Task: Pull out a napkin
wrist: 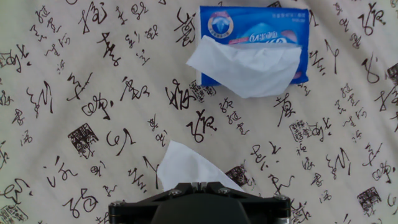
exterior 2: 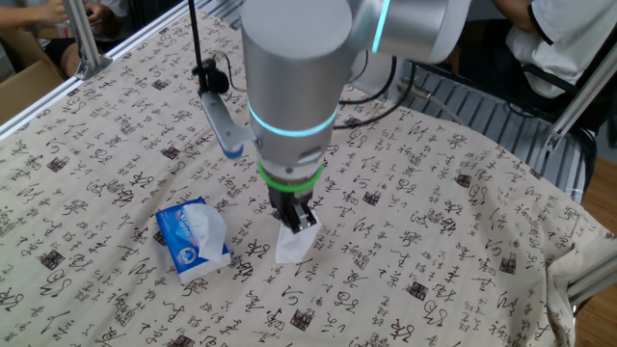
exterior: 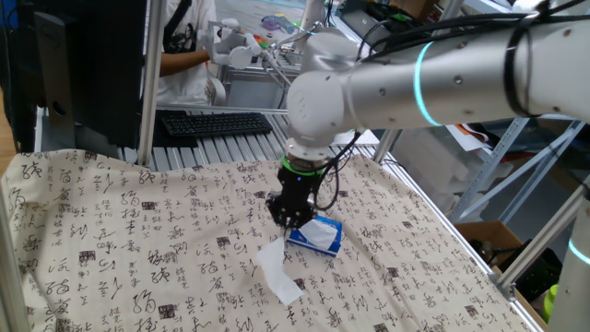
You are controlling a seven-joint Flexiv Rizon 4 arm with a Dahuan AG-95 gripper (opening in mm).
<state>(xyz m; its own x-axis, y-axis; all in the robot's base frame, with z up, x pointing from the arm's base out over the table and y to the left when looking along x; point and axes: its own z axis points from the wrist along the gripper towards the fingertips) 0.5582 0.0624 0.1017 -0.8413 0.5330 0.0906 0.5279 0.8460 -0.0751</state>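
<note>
The napkin will go down from my gripper onto the printed cloth (exterior: 274, 276), just beside the blue-and-white tissue pack.
The napkin (wrist: 188, 167) is a plain white sheet, free of the pack. My gripper (wrist: 199, 185) is shut on its upper edge, with the jaws closed together. In one fixed view the gripper (exterior: 291, 221) stands just left of the blue-and-white tissue pack (exterior: 315, 235), and the napkin (exterior: 279, 267) trails from it down onto the cloth. In the other fixed view the napkin (exterior 2: 295, 241) hangs under the gripper (exterior 2: 294, 220), to the right of the pack (exterior 2: 193, 241). In the hand view the pack (wrist: 255, 28) has another white tissue (wrist: 245, 67) sticking out of its slot.
A cloth printed with black characters (exterior: 138, 240) covers the table. A black keyboard (exterior: 217, 123) lies beyond the far edge. Aluminium frame rails (exterior: 442, 231) run along the table's right side. A person (exterior: 184, 46) sits behind the table.
</note>
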